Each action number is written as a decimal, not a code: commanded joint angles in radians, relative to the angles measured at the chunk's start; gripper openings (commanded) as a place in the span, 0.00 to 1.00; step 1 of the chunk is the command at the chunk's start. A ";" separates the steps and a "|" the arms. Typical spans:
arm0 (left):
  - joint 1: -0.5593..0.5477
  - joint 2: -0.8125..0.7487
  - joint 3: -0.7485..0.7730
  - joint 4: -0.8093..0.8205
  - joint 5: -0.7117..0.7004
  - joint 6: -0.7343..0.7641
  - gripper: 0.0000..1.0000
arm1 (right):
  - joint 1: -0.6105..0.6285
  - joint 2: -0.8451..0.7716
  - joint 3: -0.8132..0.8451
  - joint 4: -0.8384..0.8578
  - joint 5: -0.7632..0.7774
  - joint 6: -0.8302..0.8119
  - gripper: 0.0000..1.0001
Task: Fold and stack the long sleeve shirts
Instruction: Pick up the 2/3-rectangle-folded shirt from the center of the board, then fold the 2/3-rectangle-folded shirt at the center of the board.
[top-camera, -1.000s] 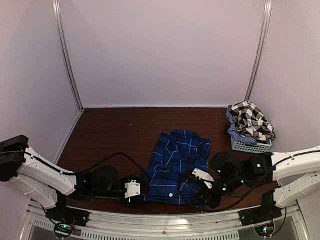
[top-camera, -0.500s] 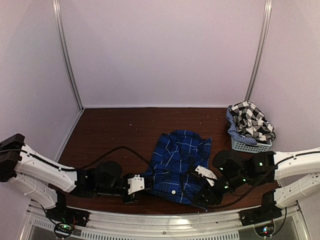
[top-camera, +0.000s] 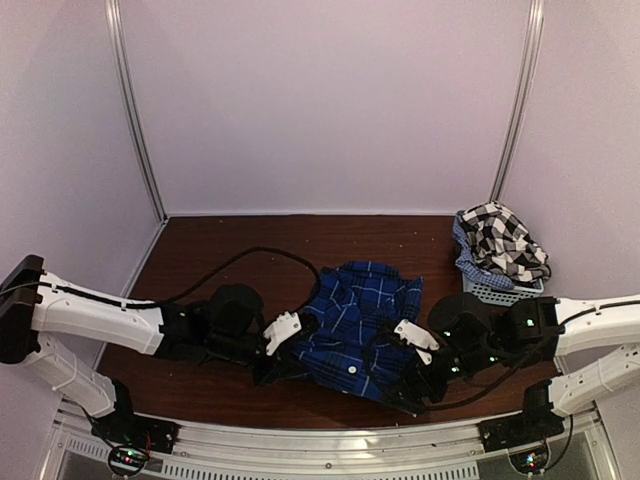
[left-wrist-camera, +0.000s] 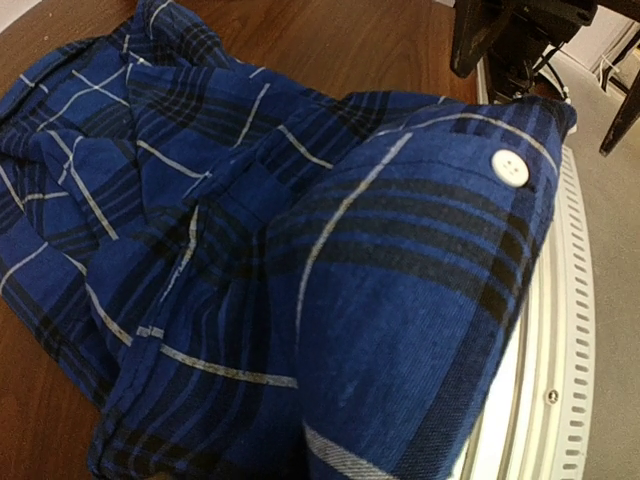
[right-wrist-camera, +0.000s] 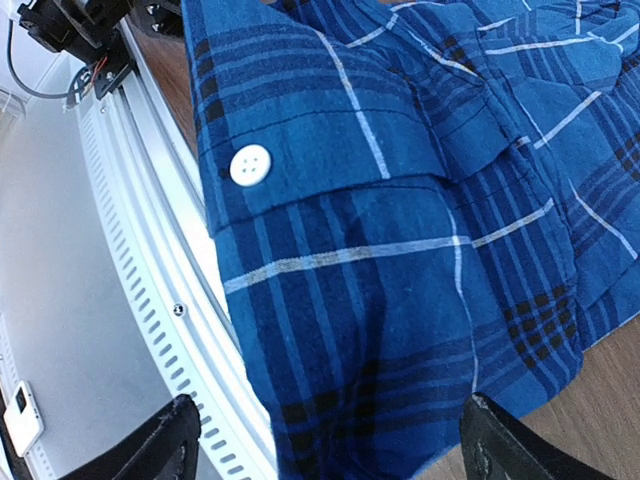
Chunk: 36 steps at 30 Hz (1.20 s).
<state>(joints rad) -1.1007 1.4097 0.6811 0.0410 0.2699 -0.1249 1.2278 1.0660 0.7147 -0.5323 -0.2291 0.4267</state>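
Observation:
The blue plaid shirt is crumpled and its near corner is loose between my right gripper's fingers, so I need to pinch that corner (right-wrist-camera: 350, 455) before both grippers spread the shirt.
The blue plaid shirt (top-camera: 358, 318) lies crumpled on the table near the front edge. My left gripper (top-camera: 272, 362) is shut on the shirt's near left edge. In the left wrist view the shirt (left-wrist-camera: 300, 260) fills the frame and drapes over the fingers, hiding them; a white button (left-wrist-camera: 511, 167) shows. My right gripper (top-camera: 412, 388) is open around the shirt's near right corner. In the right wrist view its fingertips (right-wrist-camera: 172, 442) are either side of the plaid cloth (right-wrist-camera: 400, 250). The black-and-white checked shirt (top-camera: 503, 240) is heaped in a basket.
The pale mesh basket (top-camera: 497, 293) stands at the back right against the wall. The slotted white front rail (right-wrist-camera: 150, 300) runs just beneath the shirt's near edge, and the rail (left-wrist-camera: 555, 380) also shows in the left wrist view. A black cable (top-camera: 250, 255) loops over the table's left part.
My left gripper shut on the shirt's near left edge and pulled it inward, away from the front edge. My right gripper does not have hold of the shirt's near right corner.

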 joint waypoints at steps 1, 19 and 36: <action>0.027 -0.036 0.041 -0.036 0.127 -0.082 0.00 | 0.037 0.012 0.053 -0.065 0.129 0.007 0.91; 0.062 -0.103 0.092 -0.169 0.235 -0.167 0.00 | 0.164 0.181 0.149 -0.092 0.219 -0.025 0.50; 0.019 -0.335 0.003 -0.288 0.439 -0.365 0.00 | 0.177 0.096 0.071 0.156 -0.144 0.047 0.00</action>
<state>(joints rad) -1.0847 1.1305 0.6754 -0.2810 0.6048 -0.4480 1.4097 1.2049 0.7914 -0.4438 -0.2661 0.4465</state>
